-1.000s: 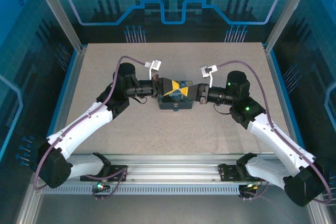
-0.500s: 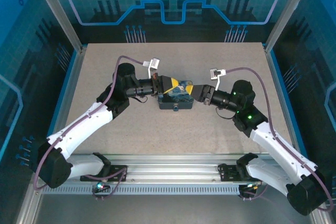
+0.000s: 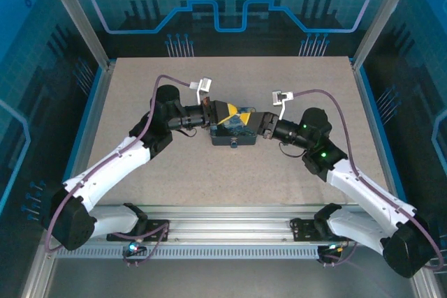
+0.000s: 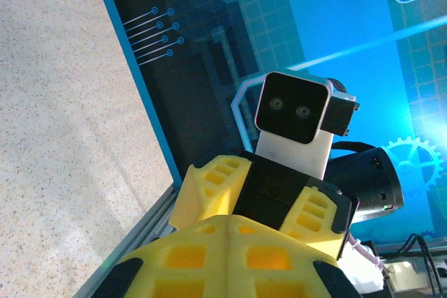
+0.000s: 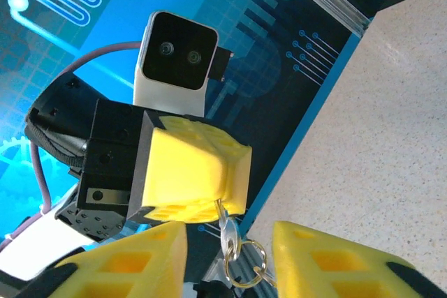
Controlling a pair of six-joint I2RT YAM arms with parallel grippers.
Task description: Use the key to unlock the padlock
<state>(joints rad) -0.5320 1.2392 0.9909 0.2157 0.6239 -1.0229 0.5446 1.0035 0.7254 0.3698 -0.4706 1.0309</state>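
Note:
The key's blade is covered by my left gripper, so my right gripper needs to close on the key's head (image 5: 230, 234) and pull the blade free for the padlock.
The key (image 5: 228, 228) is a small silvery piece with a wire ring (image 5: 246, 264) hanging from its head. My left gripper (image 5: 220, 204) is shut on its blade between yellow foam fingers. My right gripper (image 5: 230, 270) is open, with one yellow finger on each side of the key and ring, touching neither. From above, the left gripper (image 3: 229, 112) and right gripper (image 3: 255, 122) meet tip to tip over the blue-and-yellow painted box (image 3: 234, 136). In the left wrist view my left gripper (image 4: 230, 242) is pressed shut and faces the open right gripper (image 4: 272, 193). I cannot make out the padlock.
The speckled table (image 3: 230, 179) has open room in front of and behind the box. Blue walls and aluminium posts (image 3: 98, 54) close it in at the left, right and back. The rail (image 3: 230, 218) carrying the arm bases runs along the near edge.
The right gripper pulled back to the right, then came in again toward the left gripper's tip, its fingers now apart round the key. The left arm has stayed put.

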